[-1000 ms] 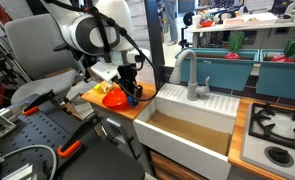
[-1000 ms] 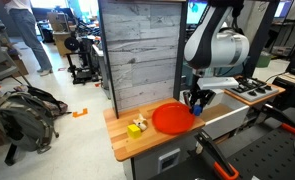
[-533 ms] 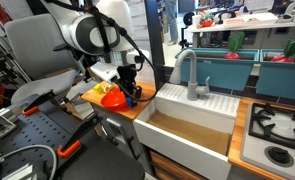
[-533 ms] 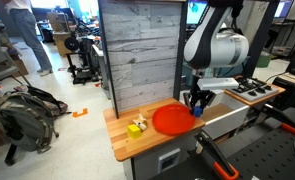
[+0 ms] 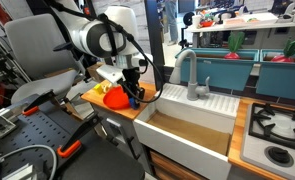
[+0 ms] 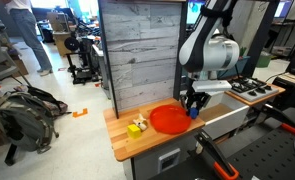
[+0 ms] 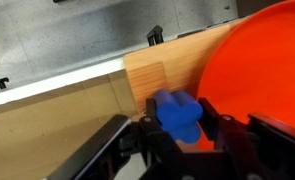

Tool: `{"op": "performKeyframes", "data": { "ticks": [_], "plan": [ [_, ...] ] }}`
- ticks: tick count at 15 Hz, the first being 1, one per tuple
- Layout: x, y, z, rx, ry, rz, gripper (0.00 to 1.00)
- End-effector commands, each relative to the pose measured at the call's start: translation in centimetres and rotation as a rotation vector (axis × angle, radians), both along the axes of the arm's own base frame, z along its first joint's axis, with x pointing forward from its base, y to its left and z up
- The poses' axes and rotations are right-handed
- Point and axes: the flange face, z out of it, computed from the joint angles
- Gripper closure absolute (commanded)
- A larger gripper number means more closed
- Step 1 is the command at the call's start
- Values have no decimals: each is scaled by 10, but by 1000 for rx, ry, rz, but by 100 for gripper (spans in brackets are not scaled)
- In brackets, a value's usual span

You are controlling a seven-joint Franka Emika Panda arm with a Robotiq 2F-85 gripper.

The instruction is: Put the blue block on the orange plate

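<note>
My grip on the blue block beside the orange plate is crooked, so next I open, back off, square to the counter and grip the block (image 6: pixel 194 112) before lifting.
My gripper (image 7: pixel 179 125) is shut on the blue block (image 7: pixel 177 114), a small bright blue lobed piece held between the two black fingers. In the wrist view the block hangs over the wooden counter right at the edge of the orange plate (image 7: pixel 262 70), which fills the right side. In both exterior views the gripper (image 6: pixel 192 106) (image 5: pixel 133 96) hovers at the plate's (image 6: pixel 170 119) (image 5: pixel 114 98) side nearest the sink, with the block (image 6: pixel 193 111) just visible between the fingers.
A small yellow object (image 6: pixel 137 126) lies on the wooden counter (image 6: pixel 122 135) beside the plate. A white sink (image 5: pixel 192 125) with a faucet (image 5: pixel 191 72) adjoins the counter, and a stove (image 5: pixel 277 130) lies beyond. A grey plank wall (image 6: pixel 137 50) stands behind.
The arm has shifted slightly down toward the counter with the blue block still held; the gripper sits a little lower than before.
</note>
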Motion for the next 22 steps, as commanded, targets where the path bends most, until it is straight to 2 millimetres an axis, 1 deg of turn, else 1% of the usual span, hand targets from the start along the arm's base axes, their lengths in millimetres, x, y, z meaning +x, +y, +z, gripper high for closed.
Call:
{"op": "performKeyframes", "data": {
  "ticks": [1, 3, 4, 5, 6, 8, 10, 14, 16, 18, 22],
  "plan": [
    [7, 5, -2, -5, 6, -1, 29],
    [-1, 5, 4, -47, 18, 26, 16],
    [-3, 4, 6, -67, 22, 38, 8],
    [-9, 3, 8, -112, 56, 70, 2],
    [-17, 1, 11, -148, 99, 107, 0],
    [-30, -1, 17, -221, 148, 175, 0],
    [-38, -1, 23, -301, 178, 244, 0],
    [-37, 5, 38, -359, 144, 324, 0],
    [-33, 8, 43, -362, 127, 355, 0],
    [-28, 10, 45, -325, 80, 369, 0],
    [-26, 21, 42, -224, -3, 421, 0]
  ]
}}
